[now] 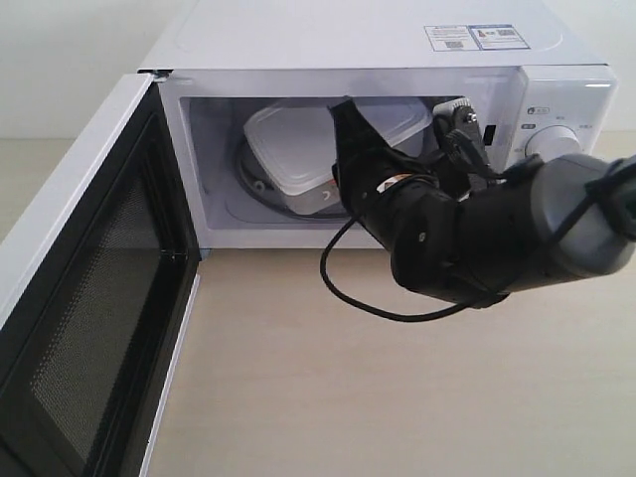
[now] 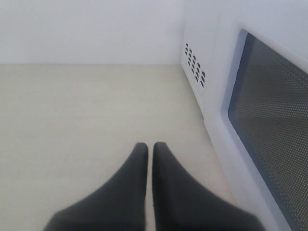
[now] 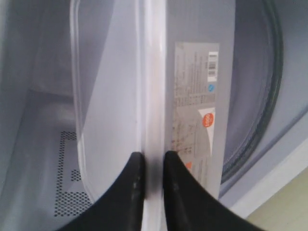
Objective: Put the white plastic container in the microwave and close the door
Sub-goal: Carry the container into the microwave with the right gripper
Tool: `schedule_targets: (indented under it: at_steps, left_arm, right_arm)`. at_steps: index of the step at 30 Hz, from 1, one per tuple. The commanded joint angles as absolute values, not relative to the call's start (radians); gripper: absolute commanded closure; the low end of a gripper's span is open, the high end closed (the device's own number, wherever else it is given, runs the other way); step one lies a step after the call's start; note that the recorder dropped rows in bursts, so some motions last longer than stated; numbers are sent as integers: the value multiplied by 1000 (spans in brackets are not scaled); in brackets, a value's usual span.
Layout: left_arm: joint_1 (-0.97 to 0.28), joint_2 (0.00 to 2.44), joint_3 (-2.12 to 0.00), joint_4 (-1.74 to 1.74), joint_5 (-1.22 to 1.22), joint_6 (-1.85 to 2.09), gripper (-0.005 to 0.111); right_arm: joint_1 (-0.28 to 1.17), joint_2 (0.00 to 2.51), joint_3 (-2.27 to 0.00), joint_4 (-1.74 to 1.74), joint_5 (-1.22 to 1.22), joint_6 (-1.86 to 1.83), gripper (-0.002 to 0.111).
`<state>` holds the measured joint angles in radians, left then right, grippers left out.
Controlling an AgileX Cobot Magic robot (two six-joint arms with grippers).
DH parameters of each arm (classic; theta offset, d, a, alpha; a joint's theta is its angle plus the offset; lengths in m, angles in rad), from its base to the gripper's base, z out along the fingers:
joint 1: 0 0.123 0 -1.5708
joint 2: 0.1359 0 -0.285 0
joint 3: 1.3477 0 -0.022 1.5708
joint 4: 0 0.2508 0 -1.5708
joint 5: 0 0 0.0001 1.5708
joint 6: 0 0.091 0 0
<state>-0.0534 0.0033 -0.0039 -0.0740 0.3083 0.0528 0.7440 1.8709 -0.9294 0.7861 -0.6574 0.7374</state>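
Observation:
Next, my right gripper lets go of the white plastic container, flat on the round turntable inside the microwave [image 1: 329,163]. The container now sits tilted over the turntable.
The white microwave [image 1: 378,40] stands with its door [image 1: 89,298] swung wide open to the left, black mesh inner face showing. Inside the cavity the white plastic container [image 1: 298,149] sits tilted over the round turntable [image 1: 260,189]. My right gripper [image 1: 350,134] reaches into the cavity. In the right wrist view it [image 3: 150,161] is shut on the rim of the container [image 3: 110,86], beside its red-marked label [image 3: 195,96]. My left gripper [image 2: 150,149] is shut and empty above the tabletop, next to the door's outer face [image 2: 269,110].
A black cable [image 1: 343,288] loops from the right arm down over the beige tabletop [image 1: 328,397] in front of the microwave. The knob panel [image 1: 561,134] is right of the cavity. Vent holes [image 2: 195,65] mark the microwave's side wall.

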Motion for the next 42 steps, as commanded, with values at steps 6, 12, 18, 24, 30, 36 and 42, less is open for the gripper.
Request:
schedule_targets:
  at_steps: [6, 12, 18, 24, 30, 36, 42]
  left_arm:
    - [-56, 0, 0, -86, 307, 54, 102]
    - [-56, 0, 0, -86, 307, 54, 102]
    - [-56, 0, 0, -86, 307, 54, 102]
    - [-56, 0, 0, -86, 307, 54, 102]
    - [-56, 0, 0, -86, 307, 54, 102]
    - [-56, 0, 0, -86, 307, 54, 102]
    - [-56, 0, 0, -86, 307, 54, 102]
  right_arm:
    - [729, 1912, -981, 796, -668, 731, 108]
    - [708, 1933, -981, 802, -665, 763, 108]
    - [708, 1936, -981, 751, -667, 868, 108]
    - [708, 1936, -981, 688, -667, 949, 108]
    - [708, 1936, -981, 637, -667, 949, 108]
    - [708, 1936, -981, 646, -669, 949, 108]
    - [708, 1936, -979, 648, -676, 949, 108]
